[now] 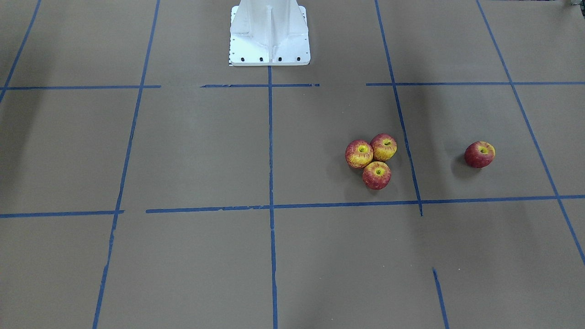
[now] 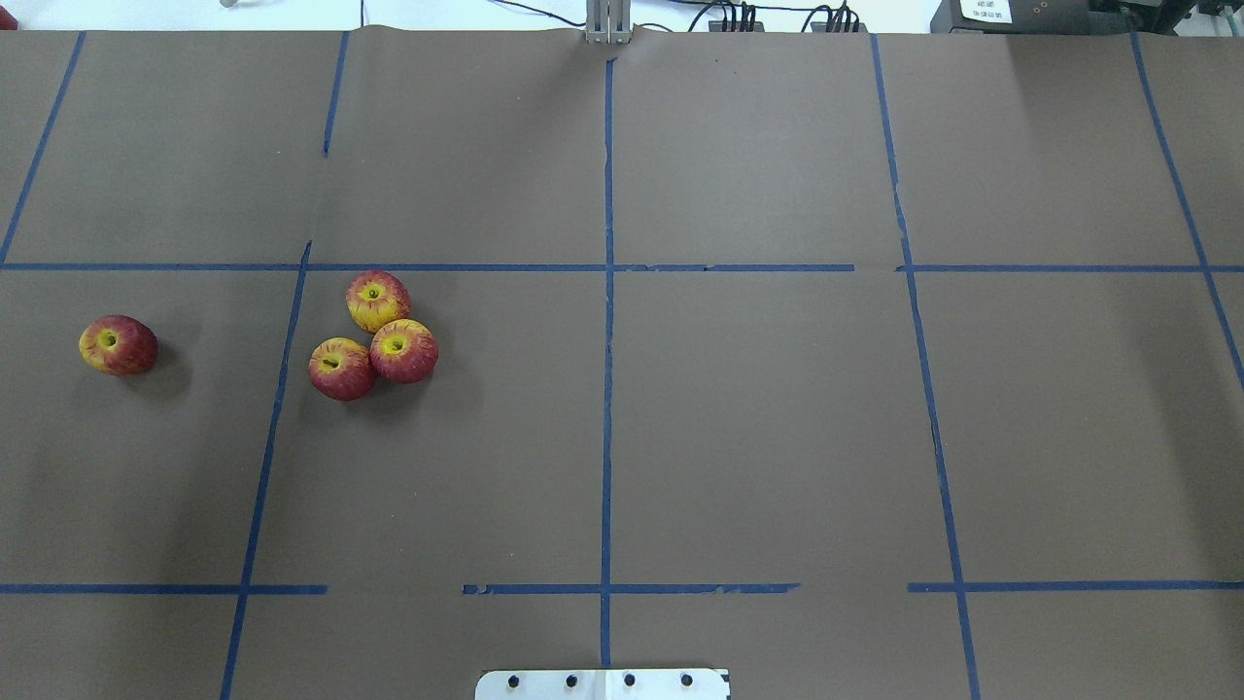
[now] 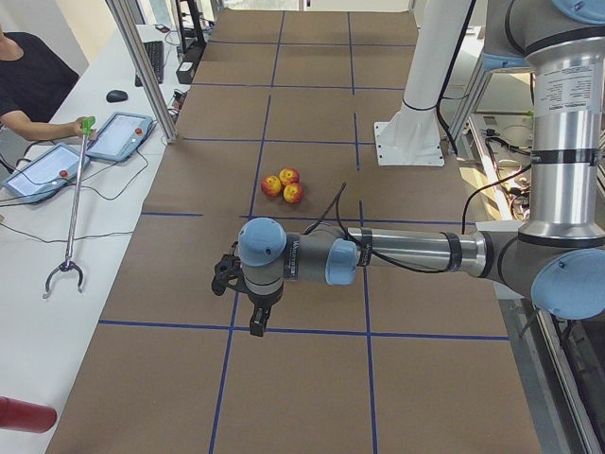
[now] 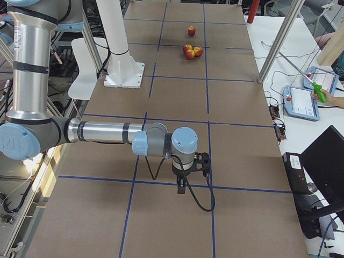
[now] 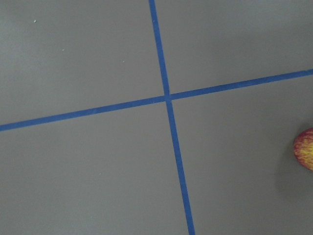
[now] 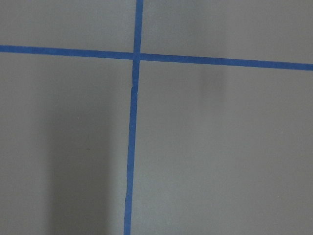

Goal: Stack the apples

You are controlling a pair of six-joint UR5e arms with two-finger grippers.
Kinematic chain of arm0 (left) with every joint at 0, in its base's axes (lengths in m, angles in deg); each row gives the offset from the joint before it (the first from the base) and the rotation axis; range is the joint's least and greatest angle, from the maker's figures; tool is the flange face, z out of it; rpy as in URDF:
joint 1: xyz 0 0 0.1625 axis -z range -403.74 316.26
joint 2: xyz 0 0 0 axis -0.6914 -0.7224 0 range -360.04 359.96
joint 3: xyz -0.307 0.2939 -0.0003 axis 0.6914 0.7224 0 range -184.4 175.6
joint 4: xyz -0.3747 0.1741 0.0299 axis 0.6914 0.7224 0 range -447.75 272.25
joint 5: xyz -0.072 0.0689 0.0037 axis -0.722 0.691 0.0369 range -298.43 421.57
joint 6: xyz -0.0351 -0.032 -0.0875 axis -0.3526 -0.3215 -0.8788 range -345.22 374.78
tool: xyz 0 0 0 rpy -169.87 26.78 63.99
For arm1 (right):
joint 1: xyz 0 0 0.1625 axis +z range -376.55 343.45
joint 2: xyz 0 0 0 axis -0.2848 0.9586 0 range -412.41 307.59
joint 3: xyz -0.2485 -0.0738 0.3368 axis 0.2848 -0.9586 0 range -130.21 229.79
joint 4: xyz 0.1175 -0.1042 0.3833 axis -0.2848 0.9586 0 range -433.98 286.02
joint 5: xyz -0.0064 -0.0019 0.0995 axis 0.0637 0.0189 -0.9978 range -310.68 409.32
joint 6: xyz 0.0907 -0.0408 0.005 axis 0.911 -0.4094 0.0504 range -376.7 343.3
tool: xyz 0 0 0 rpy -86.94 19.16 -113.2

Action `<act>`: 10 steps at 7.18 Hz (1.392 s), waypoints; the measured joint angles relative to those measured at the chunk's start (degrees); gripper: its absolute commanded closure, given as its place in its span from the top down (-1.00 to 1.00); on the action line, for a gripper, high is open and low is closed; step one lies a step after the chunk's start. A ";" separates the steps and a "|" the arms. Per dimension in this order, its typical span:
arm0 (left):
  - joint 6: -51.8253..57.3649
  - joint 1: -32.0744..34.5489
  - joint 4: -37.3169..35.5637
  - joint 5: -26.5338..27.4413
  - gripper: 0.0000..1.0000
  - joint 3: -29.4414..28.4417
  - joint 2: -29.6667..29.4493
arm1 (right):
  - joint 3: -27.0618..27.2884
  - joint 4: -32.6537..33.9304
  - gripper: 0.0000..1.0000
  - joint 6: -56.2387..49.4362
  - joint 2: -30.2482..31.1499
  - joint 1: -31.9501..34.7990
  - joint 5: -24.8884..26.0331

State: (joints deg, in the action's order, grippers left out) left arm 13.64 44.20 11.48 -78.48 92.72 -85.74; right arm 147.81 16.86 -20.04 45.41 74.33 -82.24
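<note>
I will next move my left gripper to the darker red apple lying by itself, away from the cluster, and close it around the apple's sides (image 1: 480,154) (image 5: 305,150).
Three apples sit touching in a cluster (image 1: 372,160) on the brown table, on my left side; the cluster also shows in the overhead view (image 2: 374,340). A fourth, darker red apple (image 1: 479,154) lies alone further to my left (image 2: 118,344). Its edge shows at the right of the left wrist view (image 5: 304,149). My left gripper (image 3: 253,322) hangs over the table near the lone apple, shown only in the left side view. My right gripper (image 4: 183,185) hangs far from the apples, shown only in the right side view. I cannot tell whether either is open or shut.
Blue tape lines (image 2: 607,389) divide the table into squares. The white robot base (image 1: 269,41) stands at the middle of my edge. An operator with a long grabber tool (image 3: 71,218) and tablets (image 3: 118,135) is beyond the far edge.
</note>
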 measured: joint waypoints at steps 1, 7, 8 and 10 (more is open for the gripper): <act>-9.64 -5.12 3.53 -0.45 1.00 1.31 -0.15 | 0.01 -0.01 1.00 0.00 0.00 0.00 -0.01; -44.95 -27.25 15.57 12.71 1.00 -0.26 -4.53 | -0.01 0.00 1.00 0.00 0.00 0.00 0.02; -46.02 -29.01 15.50 14.70 1.00 -1.07 -5.28 | 0.00 0.02 1.00 0.00 0.00 0.00 0.04; -46.62 -30.78 15.42 16.61 1.00 -2.59 -5.84 | 0.00 0.03 1.00 0.00 0.00 0.00 0.06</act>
State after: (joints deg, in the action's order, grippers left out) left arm -32.98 13.43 26.90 -61.87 90.13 -91.57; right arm 147.81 16.90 -20.04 45.41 74.33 -82.17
